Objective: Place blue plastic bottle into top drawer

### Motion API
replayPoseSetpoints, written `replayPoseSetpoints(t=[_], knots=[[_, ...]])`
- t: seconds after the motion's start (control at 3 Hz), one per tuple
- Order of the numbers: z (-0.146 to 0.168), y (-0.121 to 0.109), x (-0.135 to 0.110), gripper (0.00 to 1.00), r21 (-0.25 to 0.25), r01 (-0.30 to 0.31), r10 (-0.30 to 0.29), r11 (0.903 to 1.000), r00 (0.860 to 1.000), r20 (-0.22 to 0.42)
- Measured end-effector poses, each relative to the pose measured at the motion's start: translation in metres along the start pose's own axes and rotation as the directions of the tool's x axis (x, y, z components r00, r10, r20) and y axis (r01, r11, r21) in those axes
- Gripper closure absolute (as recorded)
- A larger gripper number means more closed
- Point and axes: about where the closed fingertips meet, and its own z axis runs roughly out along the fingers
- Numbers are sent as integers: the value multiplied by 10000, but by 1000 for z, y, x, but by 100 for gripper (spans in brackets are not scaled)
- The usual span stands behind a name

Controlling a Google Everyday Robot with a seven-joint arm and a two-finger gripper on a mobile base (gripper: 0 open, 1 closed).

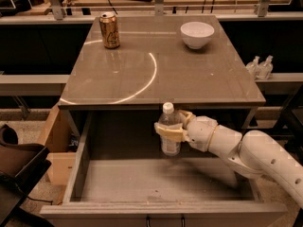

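Next, my gripper lets go of the plastic bottle, standing upright on the middle of the top drawer's grey bottom point(168, 173).
The plastic bottle point(169, 130), clear with a white cap and pale label, is held upright inside the open top drawer point(161, 181), near its middle and just in front of the table's front edge. My gripper point(171, 126) reaches in from the right on a white arm and is shut on the bottle around its middle. The bottle's base is at or just above the drawer's flat grey bottom; I cannot tell if it touches. The drawer is pulled fully out, and its front edge runs along the bottom of the view.
On the tabletop point(189, 74) stand a gold drink can point(109, 30) at the back left and a white bowl point(197, 34) at the back right. Two small spray bottles point(260, 67) sit on a ledge to the right. A dark bag point(16, 167) lies at the left.
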Motion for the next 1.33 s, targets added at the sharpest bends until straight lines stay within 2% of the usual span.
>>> replayPoseSetpoints(t=[0.33, 0.67, 1.0, 1.33], knots=[[0, 0, 0, 100, -1, -2, 2, 10000, 10000, 0], [-12, 16, 27, 100, -366, -446, 433, 9983, 9985, -342], [-21, 32, 60, 100, -799, -1088, 1027, 9908, 9917, -776], [-21, 33, 55, 100, -816, -1113, 1049, 9904, 9913, -793]])
